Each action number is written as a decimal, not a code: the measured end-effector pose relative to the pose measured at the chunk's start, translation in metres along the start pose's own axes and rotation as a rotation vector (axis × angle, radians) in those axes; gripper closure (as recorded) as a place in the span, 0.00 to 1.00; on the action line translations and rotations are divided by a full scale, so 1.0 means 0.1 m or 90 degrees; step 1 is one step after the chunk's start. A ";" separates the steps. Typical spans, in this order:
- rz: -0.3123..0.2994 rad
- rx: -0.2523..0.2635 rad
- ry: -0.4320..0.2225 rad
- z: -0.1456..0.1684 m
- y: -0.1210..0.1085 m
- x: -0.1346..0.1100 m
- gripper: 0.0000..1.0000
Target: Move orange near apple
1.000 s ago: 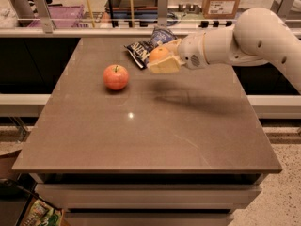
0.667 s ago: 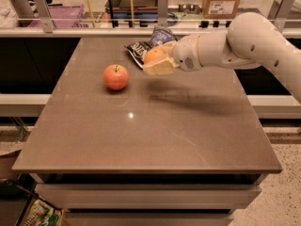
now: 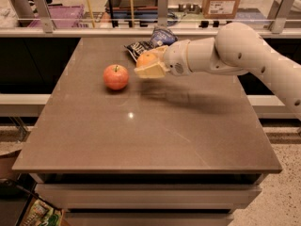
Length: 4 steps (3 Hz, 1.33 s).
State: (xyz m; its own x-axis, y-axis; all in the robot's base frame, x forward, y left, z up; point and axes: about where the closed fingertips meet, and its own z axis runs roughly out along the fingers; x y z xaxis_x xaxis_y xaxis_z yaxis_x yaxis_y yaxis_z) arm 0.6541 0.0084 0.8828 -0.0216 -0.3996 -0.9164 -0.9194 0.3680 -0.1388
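Observation:
Next, my gripper releases the orange on the table (image 3: pixel 147 76) next to the apple, in front of the snack bag.
A red-orange apple (image 3: pixel 115 76) with a short dark stem sits on the brown table (image 3: pixel 150 131), left of centre toward the back. The orange (image 3: pixel 146 59) is held between the cream fingers of my gripper (image 3: pixel 149 65), which is shut on it and hangs just above the table. The gripper is a short way right of the apple, not touching it. My white arm (image 3: pixel 235 55) reaches in from the right. The lower part of the orange is hidden by the fingers.
A dark snack bag (image 3: pixel 140 47) and a blue bag (image 3: pixel 162 36) lie at the table's back edge, right behind the gripper. A railing with posts (image 3: pixel 162 6) and a cardboard box (image 3: pixel 222 1) stand beyond the table.
My gripper has carried the orange leftward, closer to the apple. The apple has not moved.

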 end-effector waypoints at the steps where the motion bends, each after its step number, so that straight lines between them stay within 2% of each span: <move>1: 0.014 0.006 0.000 0.10 0.00 0.08 1.00; 4: 0.067 0.012 0.001 0.15 0.02 0.38 1.00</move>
State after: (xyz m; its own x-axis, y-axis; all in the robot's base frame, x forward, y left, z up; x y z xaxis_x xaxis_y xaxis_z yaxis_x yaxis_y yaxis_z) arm 0.6568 0.0062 0.8418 -0.1185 -0.3591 -0.9257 -0.9045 0.4237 -0.0485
